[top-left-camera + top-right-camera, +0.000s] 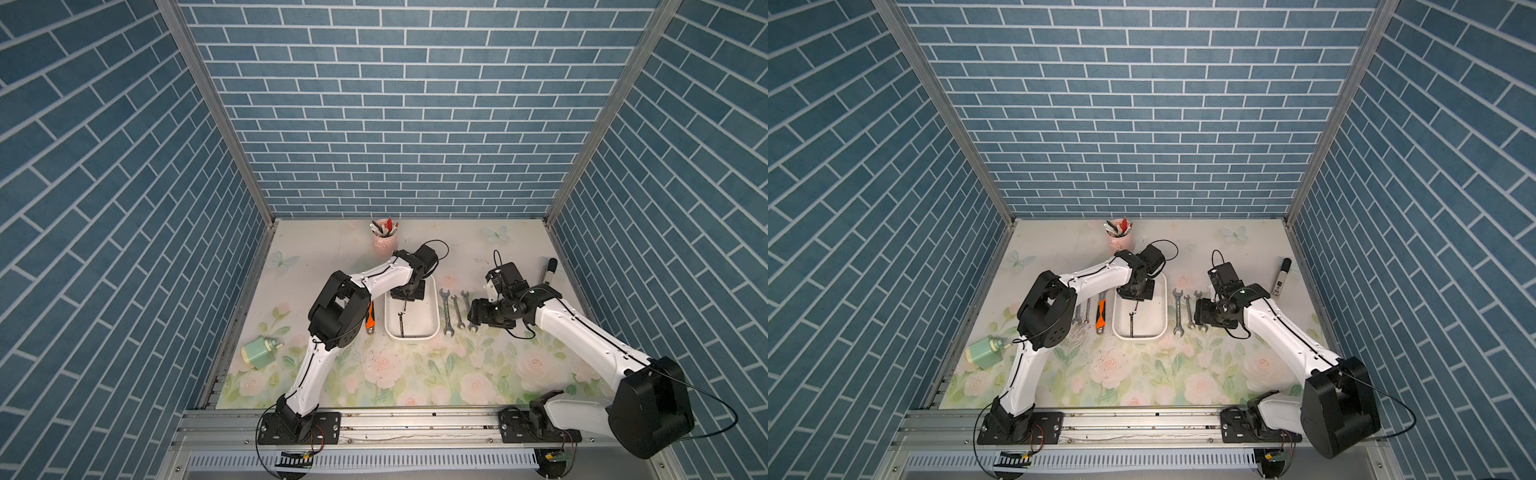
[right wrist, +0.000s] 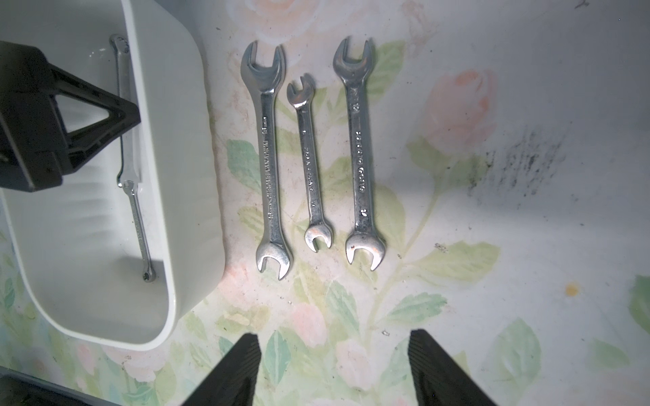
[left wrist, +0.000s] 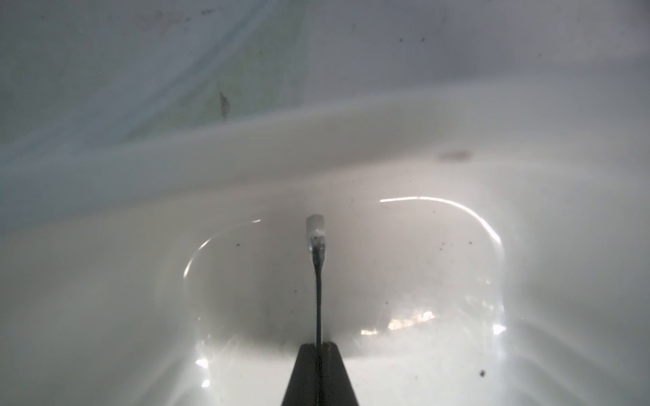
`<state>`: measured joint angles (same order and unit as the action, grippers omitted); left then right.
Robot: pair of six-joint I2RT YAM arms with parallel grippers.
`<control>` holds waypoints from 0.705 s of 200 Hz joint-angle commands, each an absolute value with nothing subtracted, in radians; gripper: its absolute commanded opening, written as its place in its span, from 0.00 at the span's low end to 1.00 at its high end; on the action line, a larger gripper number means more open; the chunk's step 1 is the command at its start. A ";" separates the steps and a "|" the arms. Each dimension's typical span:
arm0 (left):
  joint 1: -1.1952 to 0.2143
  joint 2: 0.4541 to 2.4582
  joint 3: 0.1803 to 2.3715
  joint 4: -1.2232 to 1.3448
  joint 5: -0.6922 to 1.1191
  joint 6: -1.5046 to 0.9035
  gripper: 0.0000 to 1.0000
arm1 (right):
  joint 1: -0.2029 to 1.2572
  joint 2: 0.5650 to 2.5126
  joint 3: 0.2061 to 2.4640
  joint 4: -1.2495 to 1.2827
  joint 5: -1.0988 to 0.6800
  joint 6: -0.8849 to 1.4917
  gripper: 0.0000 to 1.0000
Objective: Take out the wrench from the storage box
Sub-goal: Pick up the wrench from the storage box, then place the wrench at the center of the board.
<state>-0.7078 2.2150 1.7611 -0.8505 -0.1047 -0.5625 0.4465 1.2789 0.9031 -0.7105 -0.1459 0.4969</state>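
The robot's left gripper will set the slim wrench, now held down in the box's far end, down on the green bottle side of the wrenches [image 1: 337,307] by the orange-handled tool.
The white storage box [image 1: 411,338] [image 1: 1140,337] [image 2: 183,175] sits mid-table. My left gripper [image 1: 405,300] [image 1: 1136,300] [image 3: 318,346] reaches down into its far end, shut on a slim wrench [image 3: 318,288]. The shaft sticks out from the fingertips toward the glossy box floor. Both top views show thin metal [image 1: 402,324] [image 1: 1132,326] running from that gripper toward the box's near end. It also shows in the right wrist view [image 2: 137,218]. My right gripper [image 2: 334,337] [image 1: 473,319] hangs open and empty right of the box.
Three wrenches [image 2: 271,158] [image 2: 311,165] [image 2: 358,151] lie side by side on the floral mat right of the box. Left of it lie two wrenches [image 1: 1082,313] and an orange-handled tool [image 1: 1100,311]. A pink pen cup [image 1: 384,241] stands behind; a green bottle [image 1: 257,351] lies far left.
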 commanded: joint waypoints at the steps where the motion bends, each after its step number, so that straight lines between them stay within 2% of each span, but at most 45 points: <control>1: -0.692 2.089 1.793 -0.942 -0.151 -0.556 0.00 | 0.443 1.268 0.943 -0.724 -0.155 0.490 0.71; 36: -0.635 1.929 1.730 -0.972 -0.200 -0.538 0.00 | 0.445 1.284 0.995 -0.740 -0.169 0.491 0.69; 74: -0.486 1.803 1.481 -0.864 -0.214 -0.487 0.00 | 0.465 1.307 1.063 -0.756 -0.169 0.511 0.68; 108: -0.363 1.786 1.288 -0.719 -0.256 -0.439 0.00 | 0.556 1.371 1.151 -0.769 -0.137 0.542 0.67; 141: -0.315 1.811 1.224 -0.668 -0.317 -0.407 0.00 | 0.676 1.495 1.260 -0.770 -0.107 0.563 0.67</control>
<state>-0.3309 1.8137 1.2423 -0.7448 -0.2516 -0.4515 0.6090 1.4185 1.1885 -0.7425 -0.1398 0.5266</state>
